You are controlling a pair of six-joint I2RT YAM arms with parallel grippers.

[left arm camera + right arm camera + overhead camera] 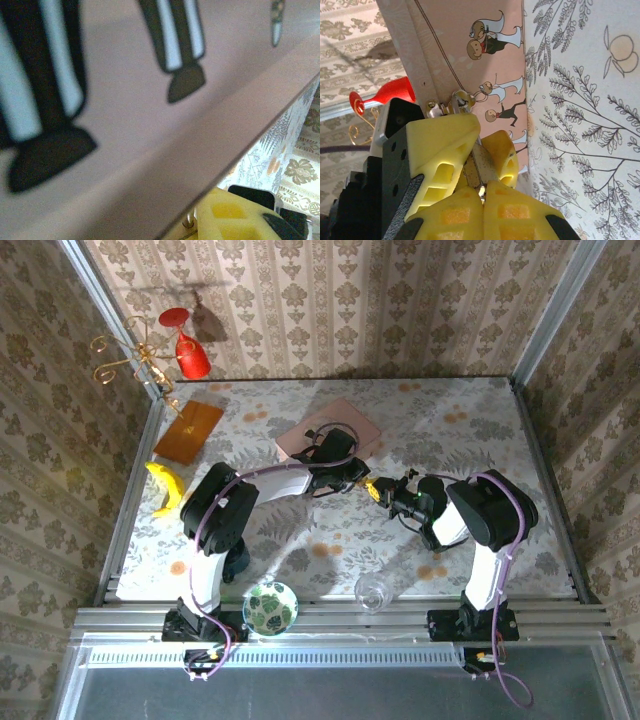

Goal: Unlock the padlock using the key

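My left gripper's fingers crowd the padlock's key end, so my right gripper will open and back off while my left gripper retakes the padlock nearer its shackle [478, 141].
A pink picture-lidded box [330, 432] lies mid-table, and both grippers meet at its front right edge. In the right wrist view the padlock [478, 165], a small brownish-grey metal body, is pinched between the yellow fingers of my left gripper [485, 142], which is shut on it. Just below it my right gripper [482, 200] is shut, with a shiny sliver of the key [481, 190] between its pads; most of the key is hidden. A silvery hasp [462, 100] on the box edge sits above the padlock. In the top view my left gripper [356, 478] faces my right gripper [386, 492].
A red glass [187, 348] and a gold wire stand [130, 355] are at the back left. A brown board [188, 432] and a banana [165, 486] lie along the left side. A leaf-patterned bowl [270, 607] and a clear glass [372, 590] stand at the near edge.
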